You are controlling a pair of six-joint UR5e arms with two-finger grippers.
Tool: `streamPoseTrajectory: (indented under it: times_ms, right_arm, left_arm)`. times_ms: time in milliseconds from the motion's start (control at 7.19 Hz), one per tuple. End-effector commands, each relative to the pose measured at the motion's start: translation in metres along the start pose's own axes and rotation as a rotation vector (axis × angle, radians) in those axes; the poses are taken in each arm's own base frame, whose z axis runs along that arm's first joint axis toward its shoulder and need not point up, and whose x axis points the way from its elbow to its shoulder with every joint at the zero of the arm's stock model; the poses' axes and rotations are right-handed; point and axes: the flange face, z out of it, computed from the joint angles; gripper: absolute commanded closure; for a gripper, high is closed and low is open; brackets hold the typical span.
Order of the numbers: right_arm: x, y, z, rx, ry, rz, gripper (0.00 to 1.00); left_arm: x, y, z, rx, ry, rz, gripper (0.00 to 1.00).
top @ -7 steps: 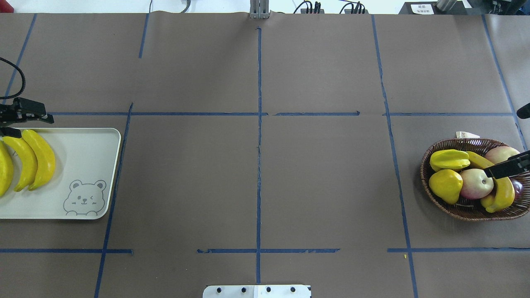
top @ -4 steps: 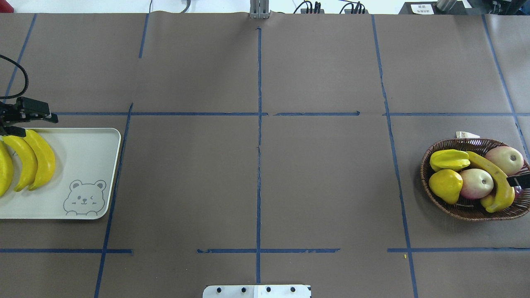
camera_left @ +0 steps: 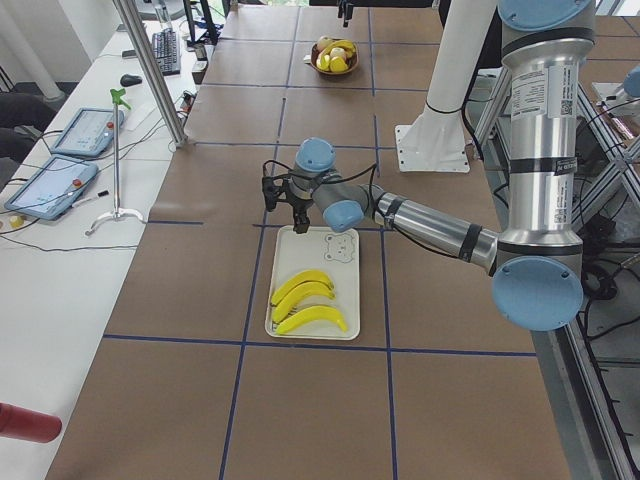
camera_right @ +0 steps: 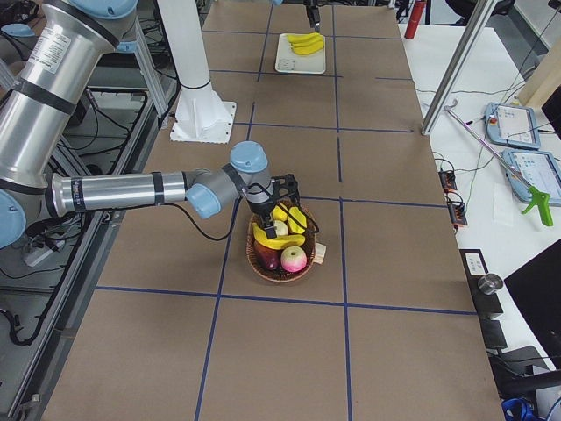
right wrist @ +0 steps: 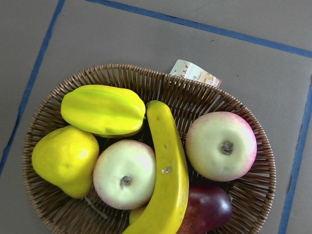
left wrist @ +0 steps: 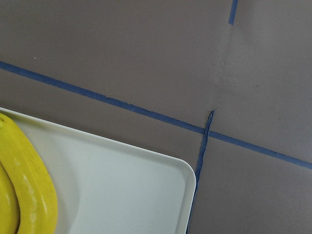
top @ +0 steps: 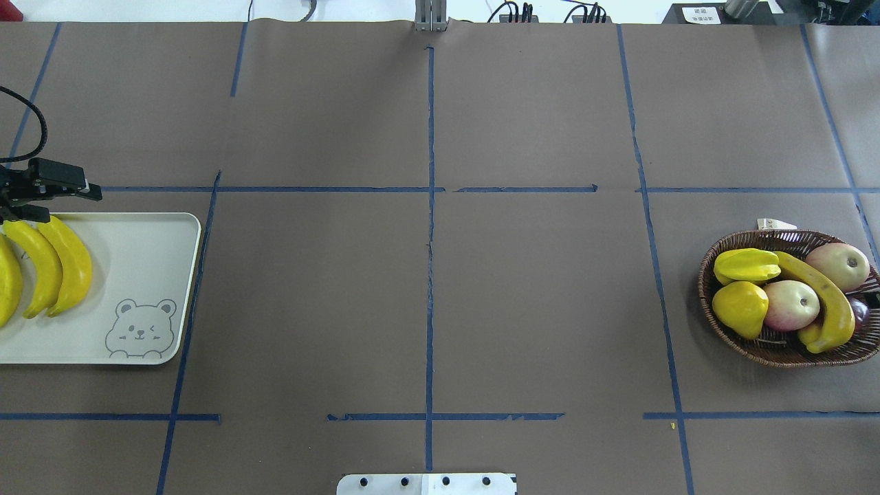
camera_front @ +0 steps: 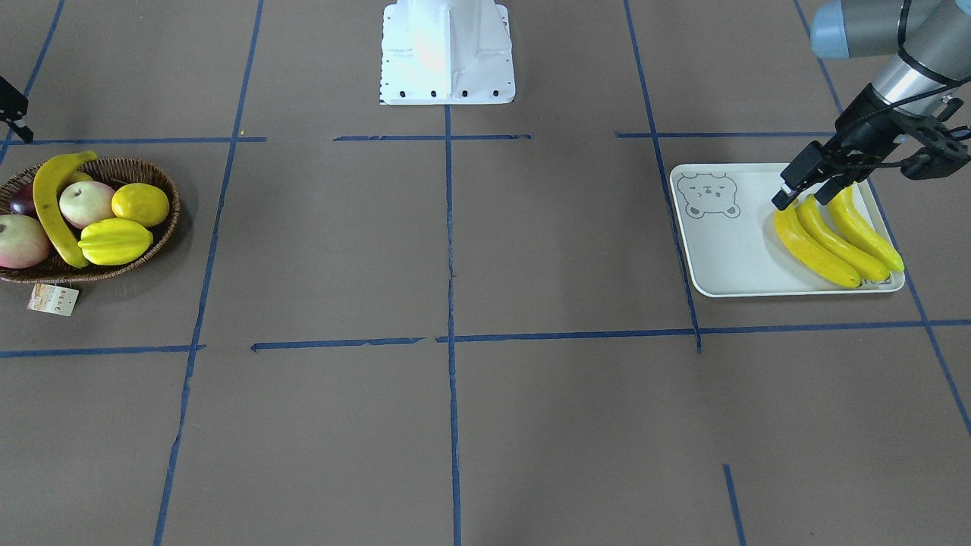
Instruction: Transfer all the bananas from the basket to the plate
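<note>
Next, I move my right gripper to the wicker basket's banana and close it on the banana's bend (camera_front: 51, 174) (right wrist: 165, 212), near the dark purple fruit.
Three bananas (top: 65, 265) lie side by side on the pale bear plate (top: 137, 261), also seen in the front view (camera_front: 827, 243) on the plate (camera_front: 728, 250). One banana (top: 821, 292) lies in the wicker basket (top: 777, 237); the right wrist view shows it (right wrist: 170, 175) among other fruit. My left gripper (top: 74, 206) is open and empty, just past the far ends of the plate's bananas. My right gripper (camera_right: 285, 189) hovers over the basket, apart from the fruit. Only a sliver of it shows at the overhead view's edge, but it is open.
The basket also holds a starfruit (top: 746, 265), a yellow pear (top: 739, 308), two apples (top: 790, 304) and a dark purple fruit (top: 858, 313). A paper tag (top: 775, 223) hangs at its far rim. Blue tape lines cross the brown table. The robot base (camera_front: 447, 49) stands mid-table.
My right gripper has drawn back off the basket's banana toward the overhead view's right edge. The banana stays in the basket. My left gripper has shifted slightly right.
</note>
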Motion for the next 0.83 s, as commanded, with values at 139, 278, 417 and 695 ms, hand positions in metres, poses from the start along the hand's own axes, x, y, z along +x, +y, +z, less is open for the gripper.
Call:
streamPoseTrajectory:
  times_ms: [139,278,417,695]
  right_arm:
    - [0.015,0.003,0.012,-0.005,0.059,0.016,0.05]
    - [0.015,0.003,0.013,-0.005,0.06,0.014,0.05]
    - [0.014,0.004,0.015,-0.011,0.059,0.016,0.05]
    - [-0.009,0.002,0.03,-0.02,0.056,0.08,0.06]
  left_arm:
    - [0.001,0.001,-0.001,0.002,0.007,0.004,0.0]
    - [0.002,0.001,-0.001,0.002,0.008,0.005,0.0]
    - [0.002,0.001,-0.002,0.003,0.01,0.004,0.0]
    - [0.002,0.001,-0.001,0.001,0.009,0.004,0.0]
